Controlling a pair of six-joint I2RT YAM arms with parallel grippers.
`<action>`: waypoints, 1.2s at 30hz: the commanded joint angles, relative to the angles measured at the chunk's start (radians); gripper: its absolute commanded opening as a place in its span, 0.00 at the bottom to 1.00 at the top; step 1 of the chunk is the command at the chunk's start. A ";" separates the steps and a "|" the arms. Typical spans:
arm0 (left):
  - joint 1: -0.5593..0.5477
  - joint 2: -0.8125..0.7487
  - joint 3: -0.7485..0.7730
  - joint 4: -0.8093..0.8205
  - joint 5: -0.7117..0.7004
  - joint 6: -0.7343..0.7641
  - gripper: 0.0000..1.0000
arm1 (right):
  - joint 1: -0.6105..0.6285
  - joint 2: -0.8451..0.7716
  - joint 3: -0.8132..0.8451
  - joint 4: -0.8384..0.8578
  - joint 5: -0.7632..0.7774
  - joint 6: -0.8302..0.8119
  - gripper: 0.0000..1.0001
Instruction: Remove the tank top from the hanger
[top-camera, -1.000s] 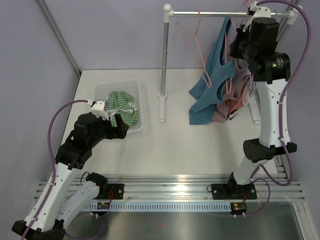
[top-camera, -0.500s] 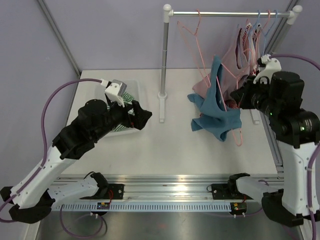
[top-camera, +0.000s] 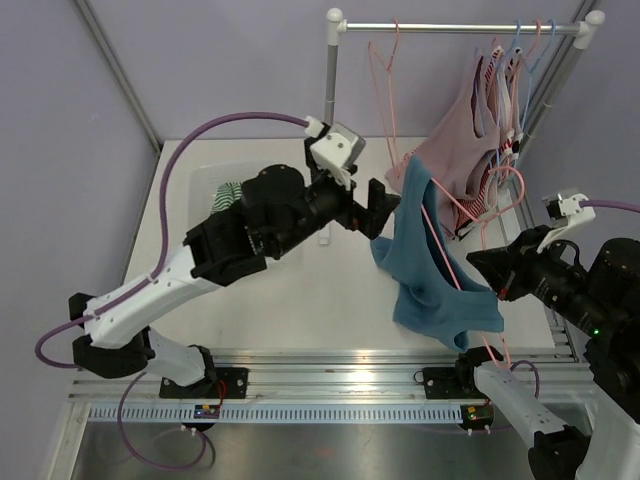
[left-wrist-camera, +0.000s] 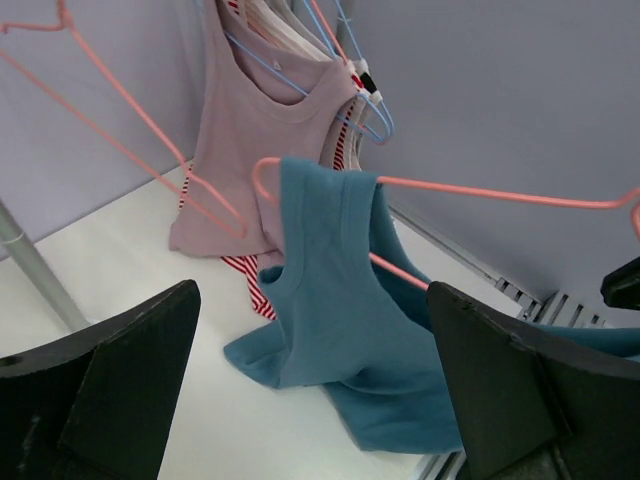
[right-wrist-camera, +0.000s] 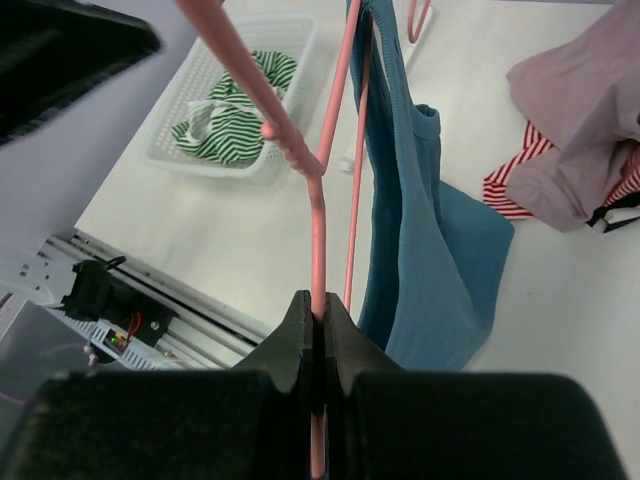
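The blue tank top's upper shoulder strap (top-camera: 414, 180) (left-wrist-camera: 328, 190) hangs over the pink hanger's end farther from my right gripper, and my left gripper will close on it there.
A blue tank top (top-camera: 432, 275) hangs on a pink hanger (top-camera: 448, 250) held in the air over the table, off the rail. My right gripper (top-camera: 478, 263) is shut on the hanger's wire; in the right wrist view the jaws (right-wrist-camera: 320, 320) pinch the wire (right-wrist-camera: 318, 230), with the top (right-wrist-camera: 420, 240) just right of it. My left gripper (top-camera: 392, 208) is open and empty, beside the top's upper left edge. In the left wrist view the wide-open gripper (left-wrist-camera: 312, 330) faces the top (left-wrist-camera: 340, 300) and the hanger (left-wrist-camera: 480, 190) without touching them.
A clothes rack stands at the back, with a pole (top-camera: 329, 120) and a rail (top-camera: 450, 28). A pink tank top (top-camera: 455, 140), striped garments and an empty pink hanger (top-camera: 385, 80) hang there. A white basket (right-wrist-camera: 165, 150) with a green striped garment (right-wrist-camera: 235, 110) sits at the left.
My right gripper has carried the hanger with the blue top off the rail, forward and down. My left arm has swung from the basket to the right, up to the top.
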 joint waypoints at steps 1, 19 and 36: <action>-0.046 0.063 0.055 0.086 -0.075 0.121 0.99 | -0.002 -0.006 0.027 0.046 -0.133 -0.004 0.00; -0.045 0.128 -0.089 0.197 -0.202 0.187 0.22 | -0.001 0.020 0.036 0.066 -0.214 0.017 0.00; 0.297 -0.124 -0.271 0.002 -0.313 -0.225 0.00 | -0.001 0.011 -0.135 0.190 -0.522 -0.070 0.00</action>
